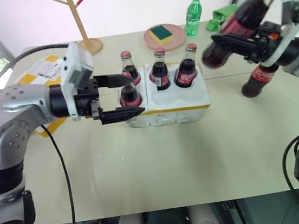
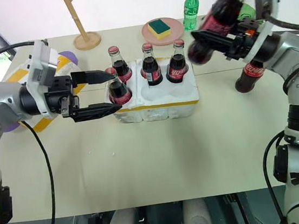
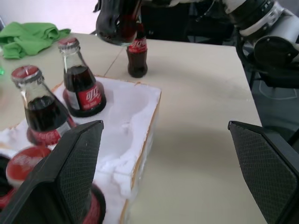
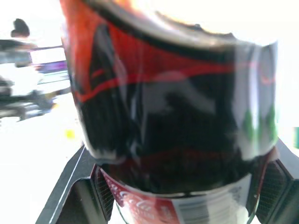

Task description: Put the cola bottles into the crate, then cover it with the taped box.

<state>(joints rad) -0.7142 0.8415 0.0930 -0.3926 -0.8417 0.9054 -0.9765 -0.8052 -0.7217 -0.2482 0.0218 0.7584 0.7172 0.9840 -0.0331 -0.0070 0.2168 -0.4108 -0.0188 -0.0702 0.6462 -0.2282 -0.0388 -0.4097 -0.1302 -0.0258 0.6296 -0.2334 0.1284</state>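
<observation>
My right gripper needs to let go of the cola bottle in the empty front middle slot of the white foam crate (image 1: 163, 98).
The white foam crate (image 1: 192, 102) with its yellow strip sits mid-table and holds several cola bottles (image 1: 160, 70), red caps up. My left gripper (image 1: 121, 97) is open at the crate's left end, close to the front-left bottle (image 1: 130, 96). In the left wrist view nothing lies between its fingers (image 3: 70, 172). My right gripper (image 1: 234, 44) is shut on a cola bottle (image 1: 246, 12), held tilted in the air to the right of the crate. Its dark body (image 4: 173, 116) sits between the pads. One more cola bottle (image 1: 259, 79) stands on the table under that hand. The taped box (image 1: 40, 69) lies at the left behind my left arm.
At the back stand a wooden peg stand (image 1: 82, 27), a pink plate (image 1: 176, 39) with a sponge, a green plastic bottle (image 1: 194, 14) and a green cloth (image 1: 224, 14). The front half of the table (image 1: 172, 164) is bare.
</observation>
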